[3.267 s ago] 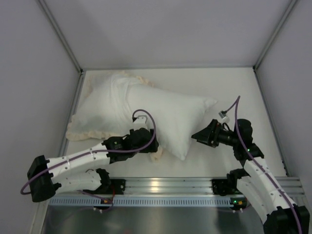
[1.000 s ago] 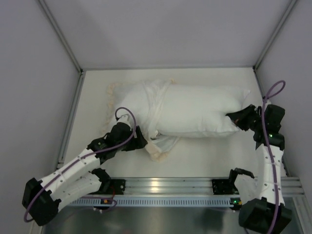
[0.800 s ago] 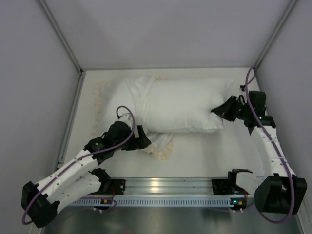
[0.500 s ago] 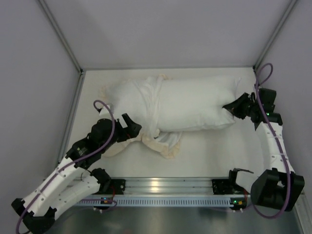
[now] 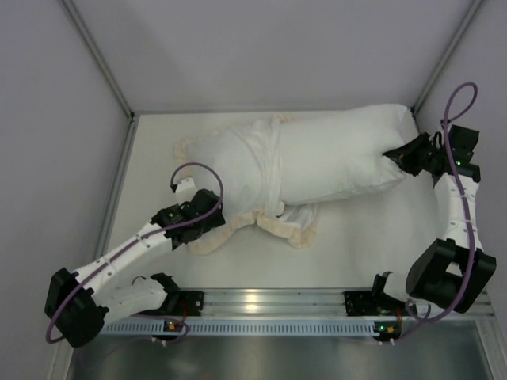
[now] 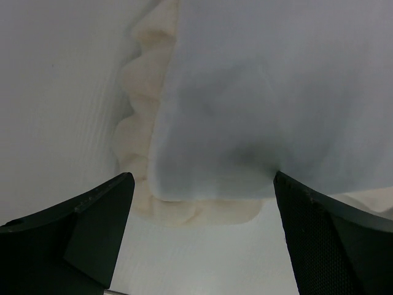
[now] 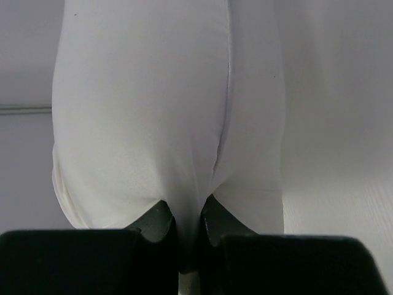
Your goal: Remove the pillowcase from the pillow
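Observation:
The pillowcase is still over the end of the pillow opposite my right gripper. My left gripper will grab the pillowcase's near corner [image 5: 205, 242] and pull it away.
The plain white pillow [image 5: 341, 162] lies across the back of the table, its right end near the far right corner. Its left part is still inside the pillowcase [image 5: 238, 162], which shows its white face and cream ruffle [image 5: 289, 231] bunched toward the front. My right gripper [image 5: 394, 155] is shut on the pillow's right end; in the right wrist view the pillow [image 7: 147, 110] has a fold pinched in the gripper [image 7: 190, 218]. My left gripper [image 5: 215, 224] stands open just short of the pillowcase's near corner [image 6: 233, 110], nothing between its fingers [image 6: 92, 215].
Grey walls close in the table [image 5: 372, 237] at the back and both sides. A corner post [image 5: 444, 67] rises right behind the right arm. A metal rail [image 5: 261, 305] carrying the arm bases runs along the near edge.
The left gripper has opened wider and drawn back to the left. The right gripper has dragged the pillow right toward the far corner, the pillowcase coming along with it.

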You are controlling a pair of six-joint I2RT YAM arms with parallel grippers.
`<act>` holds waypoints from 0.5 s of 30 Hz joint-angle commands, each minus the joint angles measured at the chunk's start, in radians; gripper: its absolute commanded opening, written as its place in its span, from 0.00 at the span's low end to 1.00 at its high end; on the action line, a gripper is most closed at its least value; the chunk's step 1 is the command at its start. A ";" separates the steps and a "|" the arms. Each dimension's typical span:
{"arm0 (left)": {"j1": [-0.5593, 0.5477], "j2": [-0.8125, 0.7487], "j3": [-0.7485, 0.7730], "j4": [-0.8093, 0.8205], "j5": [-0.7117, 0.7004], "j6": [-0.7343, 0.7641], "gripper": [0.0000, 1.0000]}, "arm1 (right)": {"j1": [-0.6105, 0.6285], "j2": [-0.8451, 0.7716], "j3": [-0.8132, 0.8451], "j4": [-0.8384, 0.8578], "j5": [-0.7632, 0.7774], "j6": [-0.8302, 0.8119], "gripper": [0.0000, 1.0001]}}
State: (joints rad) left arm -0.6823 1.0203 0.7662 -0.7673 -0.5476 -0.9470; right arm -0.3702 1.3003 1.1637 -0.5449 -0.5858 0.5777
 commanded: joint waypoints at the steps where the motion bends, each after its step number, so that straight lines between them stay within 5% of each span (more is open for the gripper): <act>1: 0.004 0.037 -0.080 0.072 0.009 -0.041 0.99 | -0.067 0.023 -0.001 0.173 -0.069 0.051 0.00; 12: 0.006 0.003 -0.284 0.400 0.028 0.031 0.95 | -0.098 0.031 -0.016 0.244 -0.134 0.065 0.00; 15: 0.012 0.041 -0.301 0.468 0.023 0.065 0.74 | -0.110 0.027 -0.010 0.250 -0.144 0.068 0.00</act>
State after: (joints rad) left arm -0.6804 1.0431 0.4801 -0.4694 -0.5140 -0.9287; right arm -0.4442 1.3777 1.1320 -0.4419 -0.7059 0.6140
